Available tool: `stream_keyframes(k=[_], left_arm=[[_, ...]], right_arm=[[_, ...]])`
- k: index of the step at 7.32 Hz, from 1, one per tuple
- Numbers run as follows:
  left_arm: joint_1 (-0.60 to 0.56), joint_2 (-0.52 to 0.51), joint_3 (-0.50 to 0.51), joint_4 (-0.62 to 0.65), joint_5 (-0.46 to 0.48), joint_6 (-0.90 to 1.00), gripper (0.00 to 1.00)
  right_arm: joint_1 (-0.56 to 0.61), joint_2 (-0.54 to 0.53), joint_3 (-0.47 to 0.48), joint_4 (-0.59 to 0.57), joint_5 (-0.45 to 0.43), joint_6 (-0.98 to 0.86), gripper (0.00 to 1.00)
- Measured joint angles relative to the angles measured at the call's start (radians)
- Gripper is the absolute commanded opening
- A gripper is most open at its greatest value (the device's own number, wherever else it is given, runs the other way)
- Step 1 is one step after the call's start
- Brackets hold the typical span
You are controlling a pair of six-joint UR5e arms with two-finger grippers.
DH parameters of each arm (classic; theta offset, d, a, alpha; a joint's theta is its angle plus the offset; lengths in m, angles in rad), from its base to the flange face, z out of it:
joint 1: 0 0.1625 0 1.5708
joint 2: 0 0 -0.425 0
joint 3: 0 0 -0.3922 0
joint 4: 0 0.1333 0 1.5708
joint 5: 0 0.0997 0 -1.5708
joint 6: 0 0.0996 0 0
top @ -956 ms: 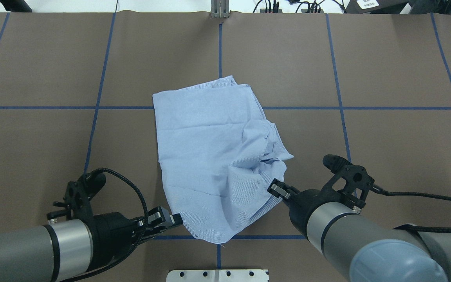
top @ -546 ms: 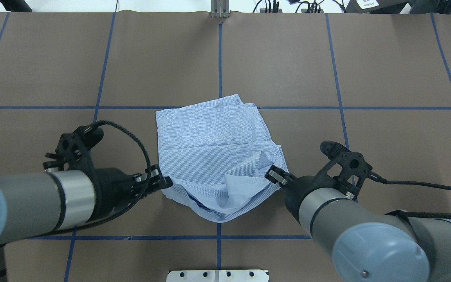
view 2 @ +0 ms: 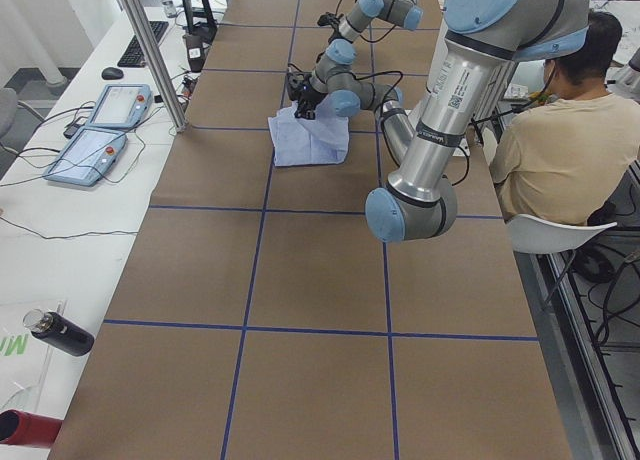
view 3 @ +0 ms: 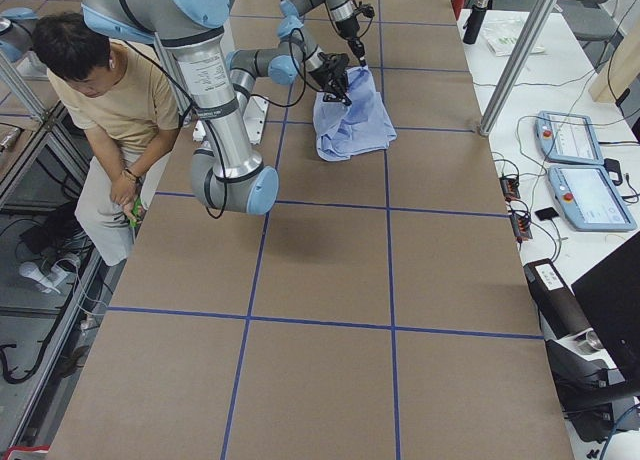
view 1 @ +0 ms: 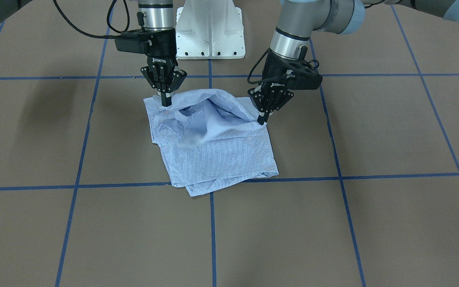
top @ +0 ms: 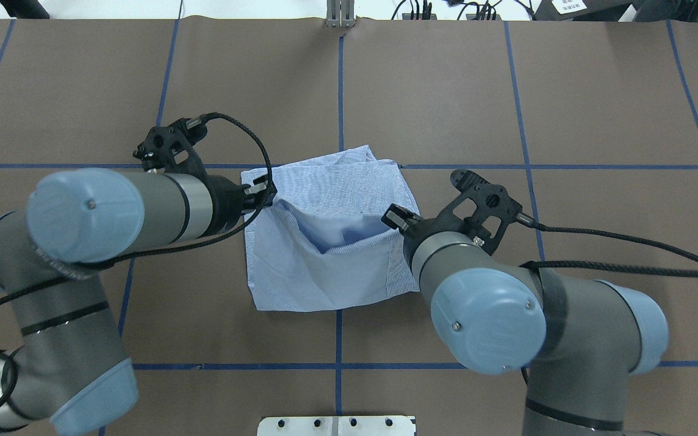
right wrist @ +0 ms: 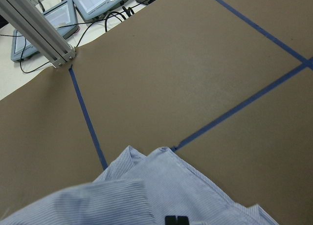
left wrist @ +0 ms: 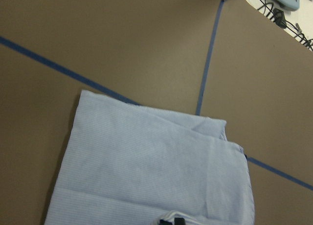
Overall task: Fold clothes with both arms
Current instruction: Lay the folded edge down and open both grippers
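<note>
My left gripper has the shirt's hem corner, now raised above the shirt's middle. It will let go of it just past the blue line by the shirt's far corner (view 1: 284, 195) (left wrist: 80, 50).
The light blue-and-white striped shirt (top: 325, 266) lies folded in the middle of the table, also in the front view (view 1: 221, 155). My left gripper (top: 263, 196) is shut on one near corner of its hem, on the right in the front view (view 1: 262, 118). My right gripper (top: 392, 216) is shut on the other corner, also in the front view (view 1: 165, 101). Both hold the hem raised above the shirt's middle, and the cloth sags between them. The wrist views show the flat far part of the shirt (left wrist: 156, 176) (right wrist: 161, 195).
The white pedestal base (view 1: 210, 28) stands behind the shirt. A metal plate (top: 337, 426) sits at the near edge and a metal post (top: 340, 15) at the far edge. A seated person (view 2: 560, 140) is beside the table. Teach pendants (view 3: 580, 170) lie on a side desk.
Both grippers have moved forward, away from the robot, carrying the shirt's near hem up and over its middle. The shirt's outline on the table has grown shorter.
</note>
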Motion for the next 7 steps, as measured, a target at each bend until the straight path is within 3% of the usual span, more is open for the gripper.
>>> stream_keyframes(k=[2,5,6,7], left_arm=[[-0.038,-0.067,0.179,-0.034,0.023,0.047,0.0],[-0.046,-0.143,0.429,-0.164,0.061,0.128,0.0],[-0.055,-0.147,0.459,-0.188,0.063,0.178,0.0],[-0.069,-0.146,0.47,-0.201,0.062,0.243,0.0]], right_arm=[[0.066,0.1,-0.173,0.038,0.034,-0.042,0.0],[0.122,0.213,-0.481,0.235,0.059,-0.116,0.02],[0.133,0.225,-0.531,0.265,0.072,-0.149,0.4],[0.145,0.228,-0.553,0.276,0.094,-0.175,0.6]])
